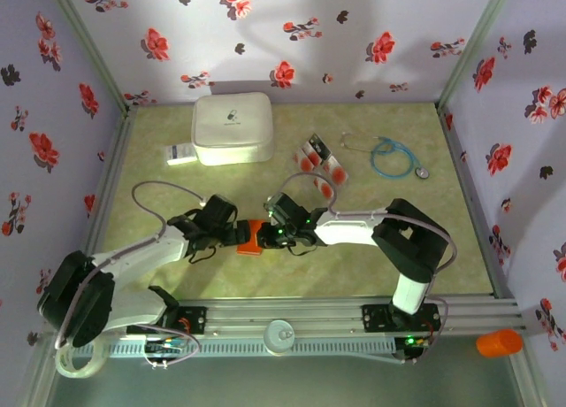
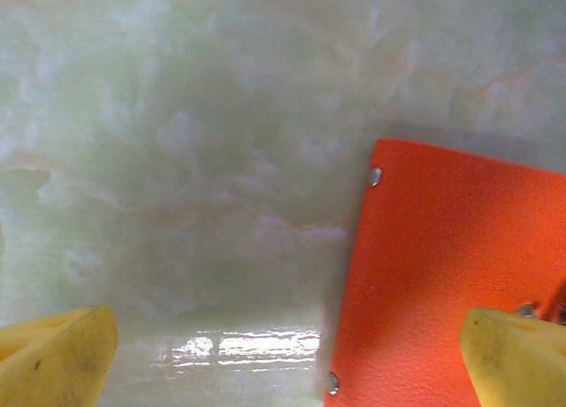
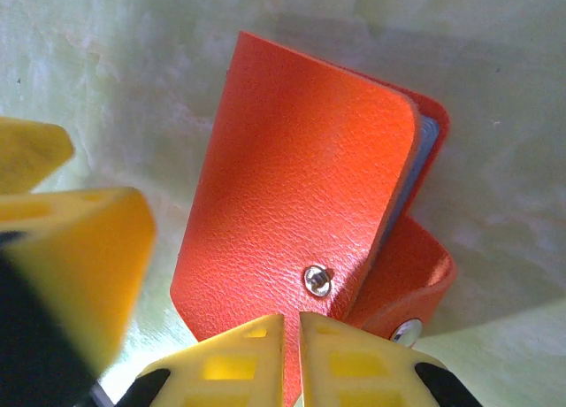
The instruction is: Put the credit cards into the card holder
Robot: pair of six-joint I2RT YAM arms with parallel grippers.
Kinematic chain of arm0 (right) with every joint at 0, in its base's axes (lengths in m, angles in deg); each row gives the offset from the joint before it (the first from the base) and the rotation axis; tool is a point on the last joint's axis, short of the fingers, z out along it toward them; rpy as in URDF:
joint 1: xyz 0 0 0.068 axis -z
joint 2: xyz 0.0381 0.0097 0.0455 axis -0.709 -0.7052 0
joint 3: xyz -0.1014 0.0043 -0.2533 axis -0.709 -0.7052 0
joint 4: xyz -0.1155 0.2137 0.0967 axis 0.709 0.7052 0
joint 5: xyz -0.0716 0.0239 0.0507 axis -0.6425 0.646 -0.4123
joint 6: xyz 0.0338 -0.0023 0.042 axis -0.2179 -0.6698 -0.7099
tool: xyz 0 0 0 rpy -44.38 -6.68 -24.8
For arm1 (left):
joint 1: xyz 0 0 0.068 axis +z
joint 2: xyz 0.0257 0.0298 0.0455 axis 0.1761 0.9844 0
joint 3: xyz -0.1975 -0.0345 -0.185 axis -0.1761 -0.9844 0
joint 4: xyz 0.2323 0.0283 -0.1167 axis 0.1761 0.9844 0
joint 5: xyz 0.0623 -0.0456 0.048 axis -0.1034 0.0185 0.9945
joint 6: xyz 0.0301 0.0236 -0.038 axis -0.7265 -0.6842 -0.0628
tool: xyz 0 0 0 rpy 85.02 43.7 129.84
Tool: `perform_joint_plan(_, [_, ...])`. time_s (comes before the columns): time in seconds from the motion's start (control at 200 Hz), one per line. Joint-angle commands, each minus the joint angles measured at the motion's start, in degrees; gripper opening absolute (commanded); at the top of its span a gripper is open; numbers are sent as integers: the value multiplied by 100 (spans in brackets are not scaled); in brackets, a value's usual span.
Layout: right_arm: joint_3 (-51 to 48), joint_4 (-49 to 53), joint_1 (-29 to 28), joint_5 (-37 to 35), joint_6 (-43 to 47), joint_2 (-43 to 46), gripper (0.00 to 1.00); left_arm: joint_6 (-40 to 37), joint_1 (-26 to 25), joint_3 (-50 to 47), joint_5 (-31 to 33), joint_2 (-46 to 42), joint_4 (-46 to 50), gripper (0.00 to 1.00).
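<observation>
I have my right gripper on the card holder's cover by the snap, so it should take the card holder's loose flap (image 3: 414, 272) and hold it while my left gripper opens the cover.
The orange-red card holder (image 1: 249, 239) lies on the green mat between my two grippers. In the right wrist view the card holder (image 3: 301, 186) has its snap flap loose, and bluish-grey inside shows at its far edge. My right gripper (image 3: 292, 323) is shut on the near edge of its cover, close to a metal snap. My left gripper (image 2: 287, 349) stands wide open low over the mat, with one yellow fingertip (image 2: 508, 354) above the card holder (image 2: 451, 274). From above, the left gripper (image 1: 232, 234) and right gripper (image 1: 268, 234) nearly meet. Several credit cards (image 1: 318, 164) lie fanned behind them.
A big white rounded case (image 1: 232, 128) sits at the back with a white barcode label (image 1: 181, 155) to its left. A stethoscope (image 1: 393, 157) lies back right. Outside the frame at the front right is an orange cylinder (image 1: 498, 342). Floral walls enclose the mat.
</observation>
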Motion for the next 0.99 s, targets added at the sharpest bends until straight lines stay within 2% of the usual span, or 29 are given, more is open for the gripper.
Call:
perform_joint_plan(0.0, [-61, 54, -36, 1, -33, -23, 14, 138, -106, -109, 29, 255, -281, 100])
perform_joint_plan(0.195, [-87, 514, 56, -331, 115, 538, 15, 296, -401, -115, 427, 614, -239, 100])
perform_joint_plan(0.325, [-51, 1051, 136, -640, 254, 768, 21, 487, -583, -114, 714, 719, -129, 100])
perform_joint_plan(0.515, [190, 1464, 161, -684, 438, 564, 34, 652, -684, -199, 820, 740, -181, 100])
perform_joint_plan(0.99, [632, 1469, 161, -565, 512, 146, 38, 663, -702, -247, 852, 698, -192, 100])
